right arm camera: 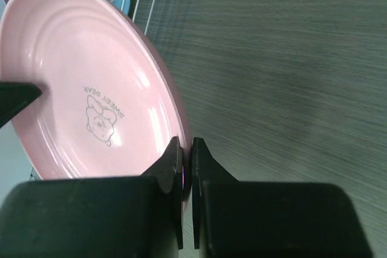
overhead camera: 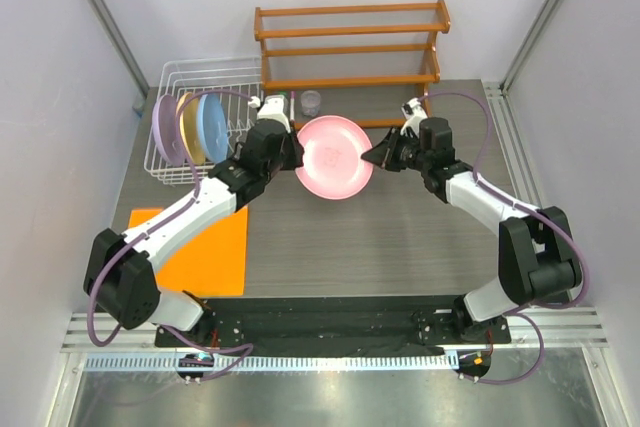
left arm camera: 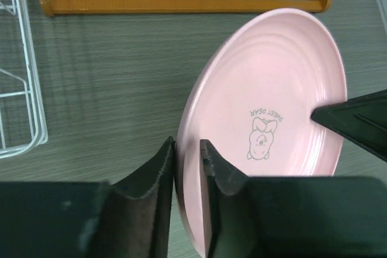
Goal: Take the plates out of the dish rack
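Observation:
The robot's right gripper will release the pink plate flat on the bare table (overhead camera: 373, 189) in front of the wooden shelf.
The pink plate (overhead camera: 335, 157) with a bear print hangs tilted over the table middle, held from both sides. My left gripper (overhead camera: 292, 152) is shut on its left rim; its fingers straddle the edge in the left wrist view (left arm camera: 187, 149), plate (left arm camera: 272, 89). My right gripper (overhead camera: 372, 157) is shut tight on the opposite rim (right arm camera: 187, 149), plate (right arm camera: 78, 89). The white wire dish rack (overhead camera: 170, 172) stands at the back left. It holds the lavender plate (overhead camera: 163, 129), the yellow plate (overhead camera: 186, 125) and the light blue plate (overhead camera: 213, 127) upright.
An orange-brown wooden shelf (overhead camera: 350, 42) stands at the back, with a small cup (overhead camera: 311, 101) at its foot. An orange mat (overhead camera: 205, 252) lies at the front left. The rack's edge (left arm camera: 24, 89) is left of my left gripper.

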